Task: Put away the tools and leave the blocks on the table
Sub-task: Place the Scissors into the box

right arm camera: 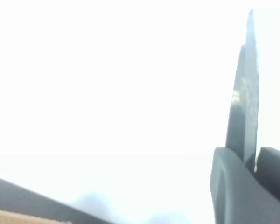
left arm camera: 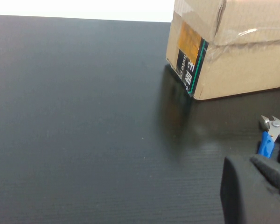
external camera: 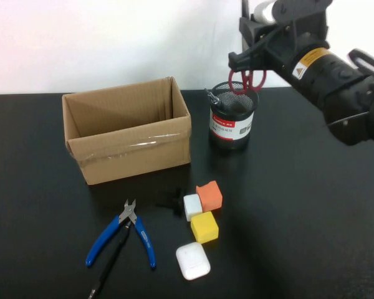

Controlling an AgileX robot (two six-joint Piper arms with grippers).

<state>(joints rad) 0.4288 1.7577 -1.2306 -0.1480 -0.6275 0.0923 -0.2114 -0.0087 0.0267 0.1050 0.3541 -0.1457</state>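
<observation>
I should let go of the red-handled scissors, now hanging above the mesh cup, with my right gripper above the open cardboard box [external camera: 129, 123] beside the black mesh cup, so that they drop in.
My right gripper [external camera: 242, 60] hangs above the black mesh cup [external camera: 232, 129], shut on the red-handled scissors [external camera: 248, 80]. Their handles hang down at the cup's rim. In the right wrist view the steel blade [right arm camera: 246, 93] sticks out from between the shut right gripper [right arm camera: 252, 161]. One slim black stick [external camera: 213, 97] stands in the cup. The blue-handled pliers [external camera: 129, 210] and another black stick [external camera: 109, 265] lie at the front of the table. Orange [external camera: 210, 195], white [external camera: 192, 206] and yellow [external camera: 204, 227] blocks sit together mid-table. My left gripper [left arm camera: 263, 186] is shut and empty, low near the pliers [left arm camera: 269, 135].
An open cardboard box [external camera: 128, 128] stands at the back left, its corner [left arm camera: 233, 51] close in the left wrist view. A white rounded case [external camera: 193, 260] lies in front of the yellow block. A tiny black object [external camera: 174, 202] sits left of the white block.
</observation>
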